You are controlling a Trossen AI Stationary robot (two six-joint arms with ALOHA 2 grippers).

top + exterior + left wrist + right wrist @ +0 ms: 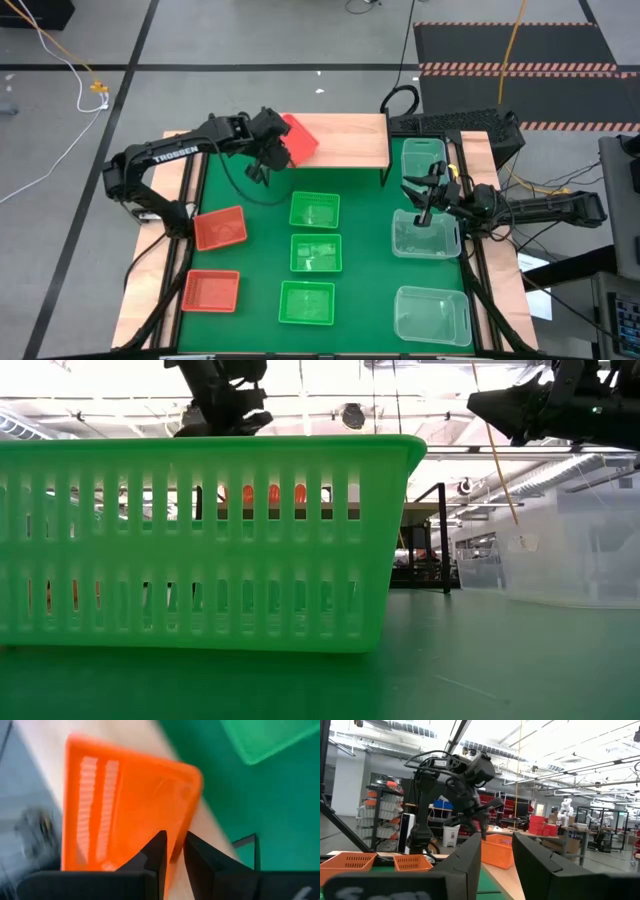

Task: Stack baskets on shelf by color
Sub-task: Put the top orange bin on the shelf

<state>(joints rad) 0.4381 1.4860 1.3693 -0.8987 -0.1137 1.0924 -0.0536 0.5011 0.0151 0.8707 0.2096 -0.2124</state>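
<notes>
The red basket sits at a slant on the shelf, so next my left gripper puts it down, grabs the basket's rim (186, 817) again and turns it square with the end of the shelf.
A red basket (299, 137) hangs tilted over the left end of the light-wood shelf (350, 142), held by my left gripper (274, 150), which is shut on it. My right gripper (424, 198) is open and hovers in the air above a clear basket (425, 238) on the mat. Two more red baskets (220, 228) (211, 290) sit at the mat's left. Three green baskets (315, 210) (316, 252) (307, 302) stand in a column down the middle. Two other clear baskets (424, 158) (432, 315) sit on the right side. My left gripper pinches the red basket's wall at its rim (172, 837), near a corner, between the two fingers (159, 852). It comes slanting from the table's left. The basket is tilted over the shelf board (145, 740); whether its low edge touches the board, I cannot tell.
The shelf stands on thin black legs (385, 172) at the mat's far edge; its middle and right end show bare wood. A keyboard (455, 124) lies to the right of the table's near right corner. Bare green mat (365, 250) lies between the green and clear baskets.
</notes>
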